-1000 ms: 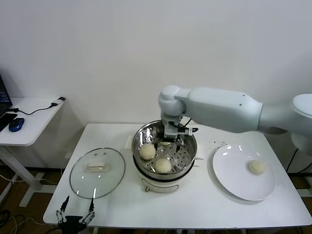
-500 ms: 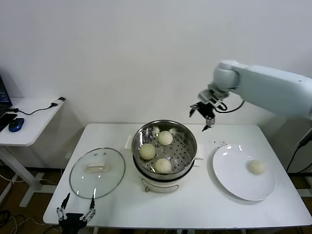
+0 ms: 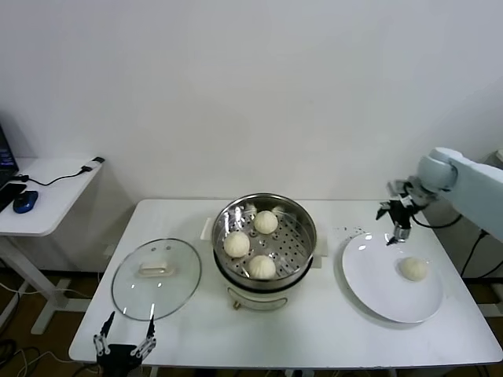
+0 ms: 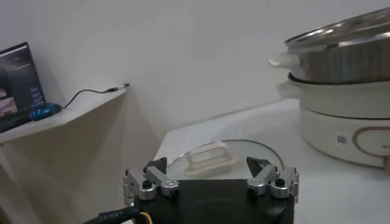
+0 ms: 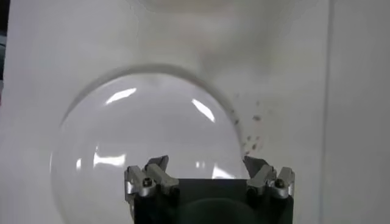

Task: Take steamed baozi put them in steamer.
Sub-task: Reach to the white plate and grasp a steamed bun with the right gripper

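The robot's right gripper needs to next move to the lone baozi on the white plate and close on the baozi's sides (image 3: pixel 416 267).
The shiny steamer (image 3: pixel 266 275) stands mid-table on its white base and holds three cream baozi on its perforated tray, one at the back (image 3: pixel 266 221), one at the left (image 3: pixel 236 244), one at the front (image 3: pixel 262 267). A fourth baozi (image 3: pixel 413 269) lies on the white plate (image 3: pixel 377 287) at the right. My right gripper (image 3: pixel 394 222) is open and empty, hanging above the plate's far edge, behind and left of that baozi. In the right wrist view the plate (image 5: pixel 103 146) lies below the open jaws (image 5: pixel 206 163). My left gripper (image 3: pixel 123 342) is parked open at the table's front left.
A round glass lid (image 3: pixel 156 276) lies flat to the left of the steamer; it also shows in the left wrist view (image 4: pixel 214 157), with the steamer (image 4: pixel 341 67) beyond. A side desk (image 3: pixel 39 196) with a mouse and cable stands at the far left.
My right arm rose out of the steamer, leaving a third baozi at the back of the tray, and swung right to hover over the plate. The left arm has not moved.
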